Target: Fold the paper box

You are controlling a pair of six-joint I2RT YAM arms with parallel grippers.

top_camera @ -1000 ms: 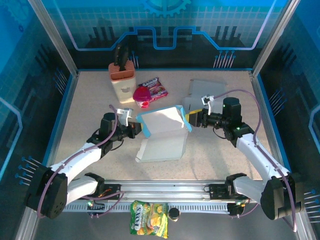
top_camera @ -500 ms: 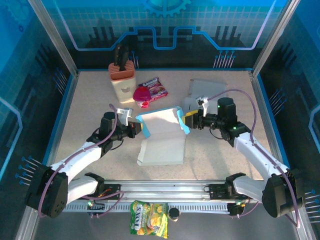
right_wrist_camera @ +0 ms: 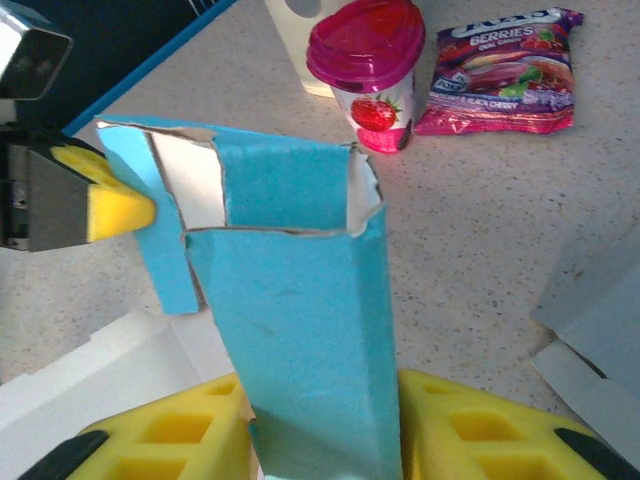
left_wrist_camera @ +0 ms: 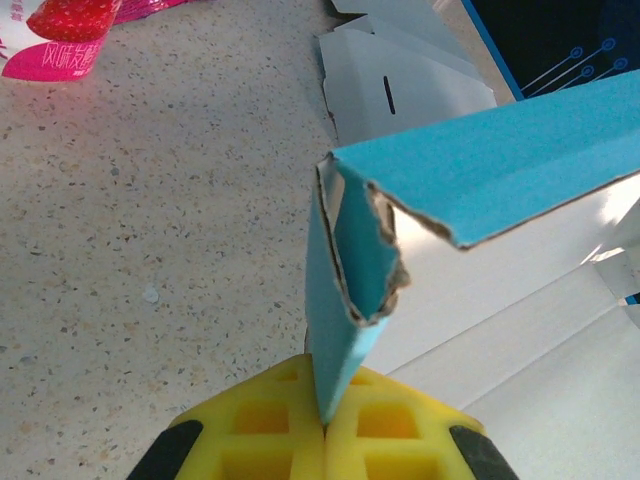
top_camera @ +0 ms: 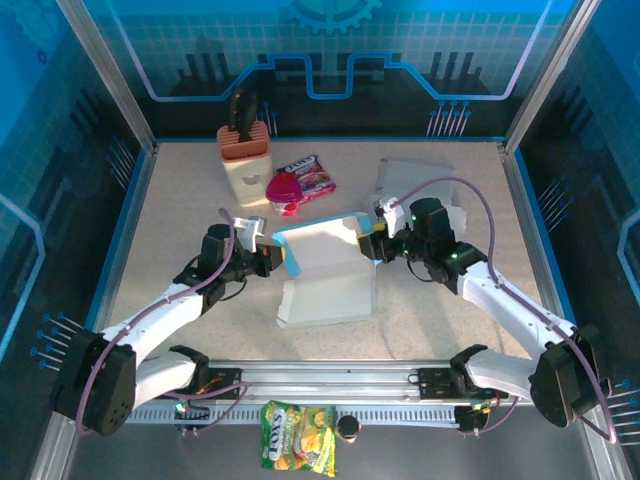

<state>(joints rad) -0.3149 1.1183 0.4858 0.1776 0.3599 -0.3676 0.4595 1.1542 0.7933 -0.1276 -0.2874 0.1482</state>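
My right fingers span the blue side's broad surface, so they should open, turn and pinch the wall across its thickness [right_wrist_camera: 366, 195] before folding.
The paper box [top_camera: 325, 268], white inside and blue outside, lies half folded in the middle of the table. My left gripper [top_camera: 276, 258] is at its left edge. In the left wrist view its yellow pads [left_wrist_camera: 270, 420] are shut on a thin blue flap of the box [left_wrist_camera: 345, 280]. My right gripper [top_camera: 372, 243] is at the box's right edge. In the right wrist view its pads [right_wrist_camera: 460, 425] are apart, at the two edges of the folded blue side wall's broad surface [right_wrist_camera: 300, 300]. The left gripper's yellow fingertip [right_wrist_camera: 112, 208] shows at the box's opposite, left flap.
A tan knife block [top_camera: 245, 160], a pink strawberry cup [top_camera: 284, 192] and a berries packet [top_camera: 308, 176] stand behind the box. Flat white cardboard [top_camera: 410, 178] lies at the back right. A yellow snack bag [top_camera: 297, 436] lies below the front rail.
My right gripper has moved left and slightly to the front, its jaws narrowing on the box's right wall and pushing it inward. The left arm has held still.
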